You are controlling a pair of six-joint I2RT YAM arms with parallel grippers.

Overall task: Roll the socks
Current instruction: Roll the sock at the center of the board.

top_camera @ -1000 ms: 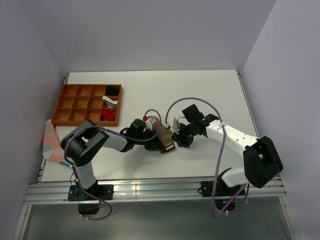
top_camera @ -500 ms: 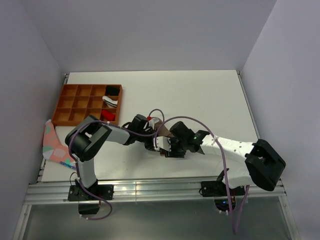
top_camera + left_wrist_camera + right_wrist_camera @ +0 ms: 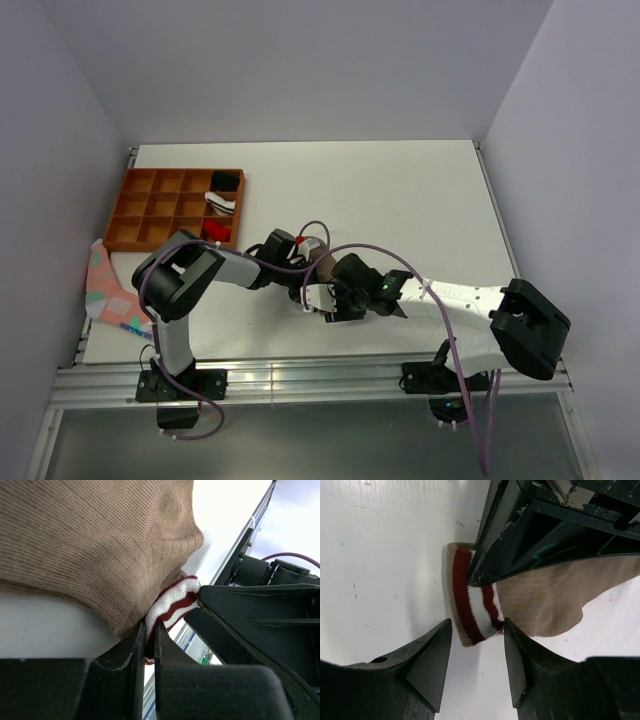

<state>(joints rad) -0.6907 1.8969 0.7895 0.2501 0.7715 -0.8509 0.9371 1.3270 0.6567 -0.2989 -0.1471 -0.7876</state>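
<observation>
The robot's right gripper has only the cuff's lower edge within its fingers, so it should pinch deeper on the cuff's stripes (image 3: 481,614) before the left gripper opens.
The tan-brown sock (image 3: 90,545) lies bunched on the white table, seen in the top view (image 3: 322,264) between the two arms. Its maroon-and-white striped cuff (image 3: 176,599) is pinched between my left gripper (image 3: 149,635), which is shut on it. My right gripper (image 3: 476,647) stands open just in front of the same cuff (image 3: 472,605), one fingertip on each side of its lower edge and not touching it. From above, my left gripper (image 3: 300,270) and right gripper (image 3: 325,296) meet over the sock and hide most of it.
An orange compartment tray (image 3: 150,205) at the back left holds rolled socks in black, white and red. A pink patterned sock (image 3: 105,285) hangs off the table's left edge. The metal rail (image 3: 320,375) runs along the near edge.
My right arm has swung left and nearer, bringing its gripper from the sock's right side to the cuff, jaws slightly narrower. The left gripper has kept hold of the cuff and shifted slightly right.
</observation>
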